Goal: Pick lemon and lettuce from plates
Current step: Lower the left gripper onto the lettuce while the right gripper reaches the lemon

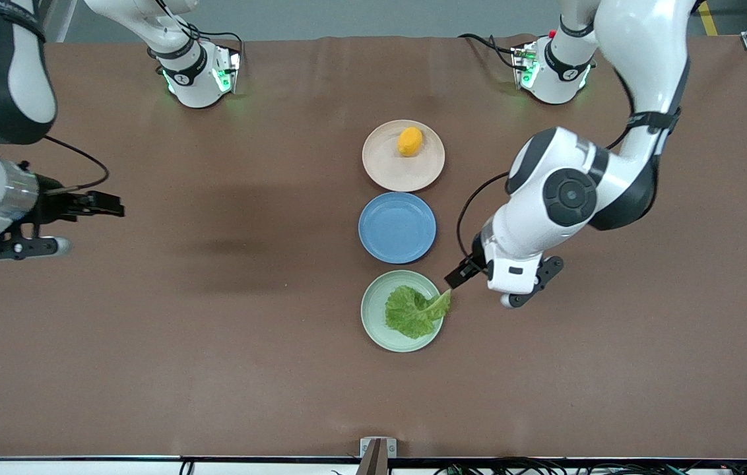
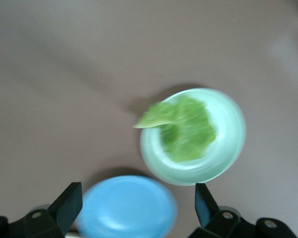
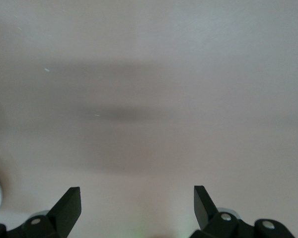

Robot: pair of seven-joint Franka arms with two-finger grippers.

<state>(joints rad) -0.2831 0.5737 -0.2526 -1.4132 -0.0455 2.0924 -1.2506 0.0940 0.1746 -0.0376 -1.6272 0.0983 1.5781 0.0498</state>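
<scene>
The left gripper needs to close on the lettuce's leafy edge (image 1: 400,292) (image 2: 174,156) facing the blue plate, so that the paler stem end stays free.
The lemon (image 1: 410,141) lies on the beige-pink plate (image 1: 387,165), the plate farthest from the front camera. The lettuce (image 1: 413,311) lies on the mint green plate (image 1: 373,316), the nearest one, with its paler stem end over the rim toward the left arm's end. My left gripper (image 1: 460,273) is open and empty, up in the air just beside that rim. Its wrist view shows the lettuce (image 2: 188,128), the green plate (image 2: 228,148) and my open left gripper (image 2: 136,201). My right gripper (image 1: 113,208) waits, open and empty, over bare table at the right arm's end; its wrist view shows my open right gripper (image 3: 136,203) over the table.
A blue plate (image 1: 397,227) sits between the two task plates, bare; it also shows in the left wrist view (image 2: 126,208). The three plates stand in a row down the table's middle. Brown table spreads to both sides.
</scene>
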